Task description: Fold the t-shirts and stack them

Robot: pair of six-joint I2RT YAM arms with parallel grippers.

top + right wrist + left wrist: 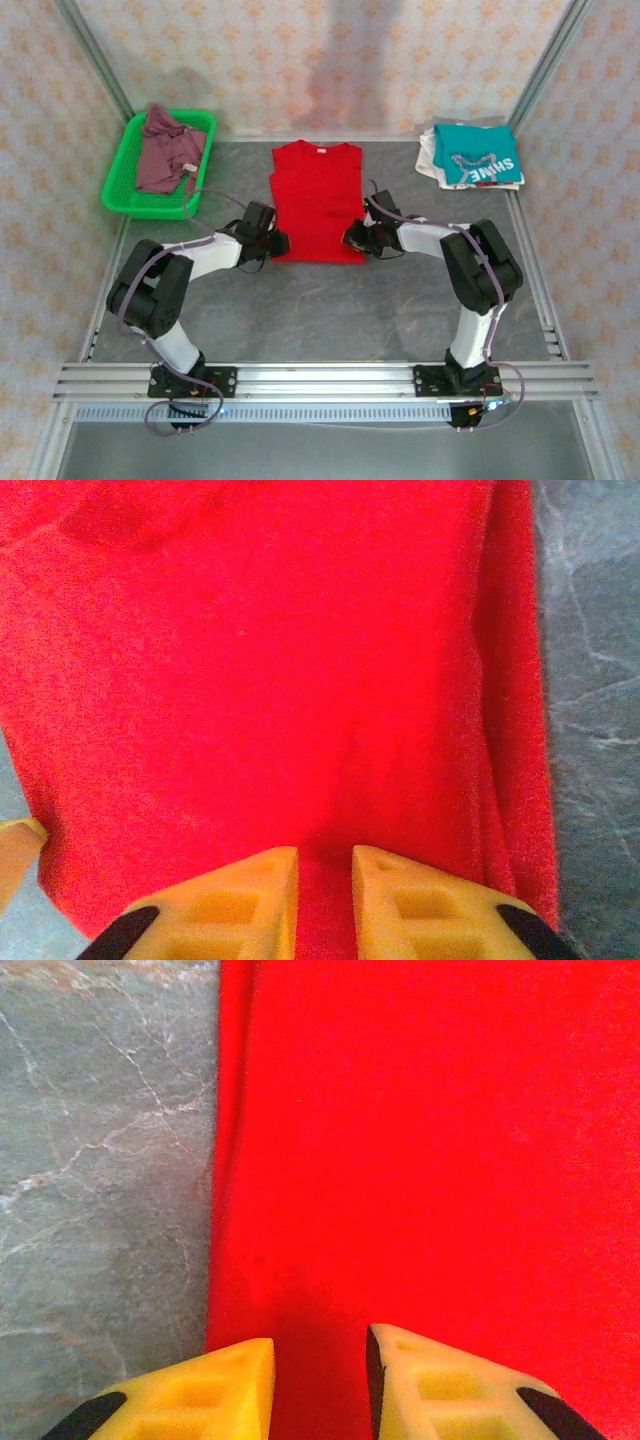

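Note:
My left gripper's fingers are resting on the red t-shirt inside its side edge, so I should open them and pinch the t-shirt's near corner (277, 260) before I lift the hem.
The red t-shirt (317, 200) lies flat mid-table as a long rectangle, collar far, sleeves folded in. My left gripper (275, 243) is down on its near left edge; in the left wrist view the yellow fingers (225, 1390) stand a small gap apart with red cloth (420, 1140) filling it. My right gripper (355, 237) is on the near right edge, its fingers (400, 900) closed to a narrow gap on red cloth (270, 660). The teal "SHINE" t-shirt (480, 152) lies folded on the whitish one (432, 158) at back right. A dusty mauve t-shirt (165, 150) is crumpled in the basket.
The green mesh basket (125, 185) stands at back left. Grey tabletop (330, 310) runs bare between the shirt and the arm bases. Metal frame posts and rails border the table on both sides and along the near edge.

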